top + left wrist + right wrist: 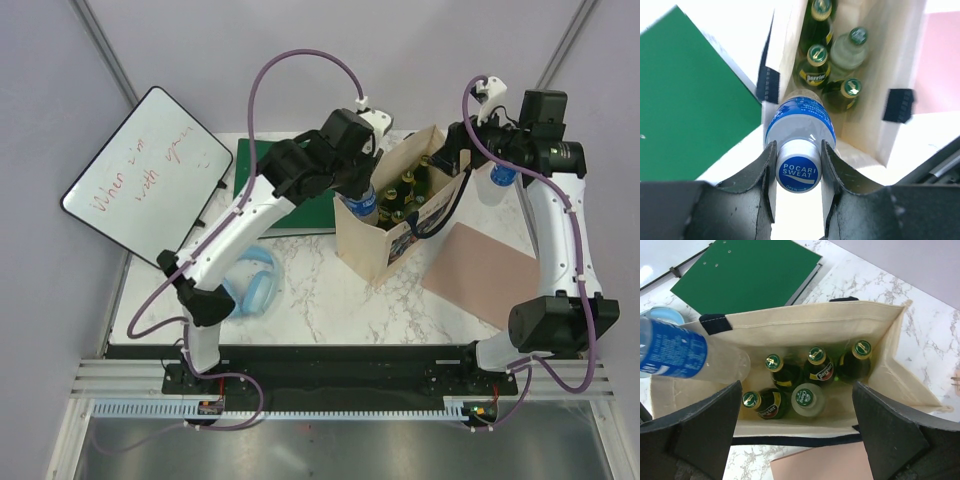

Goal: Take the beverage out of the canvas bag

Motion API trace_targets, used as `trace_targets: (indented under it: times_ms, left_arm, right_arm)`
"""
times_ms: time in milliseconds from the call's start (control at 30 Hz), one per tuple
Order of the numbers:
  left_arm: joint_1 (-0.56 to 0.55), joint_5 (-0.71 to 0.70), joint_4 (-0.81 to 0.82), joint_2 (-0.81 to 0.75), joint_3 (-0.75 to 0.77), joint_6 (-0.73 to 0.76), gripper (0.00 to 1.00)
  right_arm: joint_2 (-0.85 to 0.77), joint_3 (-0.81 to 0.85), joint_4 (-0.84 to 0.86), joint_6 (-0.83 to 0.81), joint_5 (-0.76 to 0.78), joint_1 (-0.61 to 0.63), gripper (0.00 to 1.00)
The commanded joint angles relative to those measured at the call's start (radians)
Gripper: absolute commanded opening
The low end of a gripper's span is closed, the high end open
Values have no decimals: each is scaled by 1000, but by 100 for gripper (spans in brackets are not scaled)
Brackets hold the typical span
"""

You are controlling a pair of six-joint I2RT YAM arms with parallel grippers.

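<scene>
Next, I let go of the Pocari Sweat bottle with my left gripper on the table (305, 256), setting it between the blue headphones and the canvas bag.
My left gripper (798, 150) is shut on the white cap of a blue-labelled Pocari Sweat bottle (800, 122). It holds the bottle tilted over the near-left rim of the beige canvas bag (372, 250), with the bottle's base still over the opening (675, 352). In the top view the left gripper (366, 178) and the bottle (362, 204) are at the bag's left edge. Several green Perrier bottles (817, 367) and a clear Chang bottle (805, 399) stand inside the bag (815, 320). My right gripper (797, 432) is open and empty above the bag, and it also shows in the top view (447, 155).
A green folder (285, 190) lies left of the bag. A whiteboard (145, 175) leans at the far left. Blue headphones (255, 282) lie front left. A pink board (482, 272) lies right of the bag. A small blue-and-white object (503, 176) sits by the right arm.
</scene>
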Motion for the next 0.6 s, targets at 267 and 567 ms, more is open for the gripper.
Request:
trace_targets:
  times_ms: [267, 567]
  left_arm:
    - [0, -29, 225, -321, 85, 92, 2]
    - [3, -164, 233, -471, -11, 136, 2]
  right_arm:
    - [11, 7, 25, 6, 14, 36, 98]
    - [17, -10, 25, -20, 32, 51, 98]
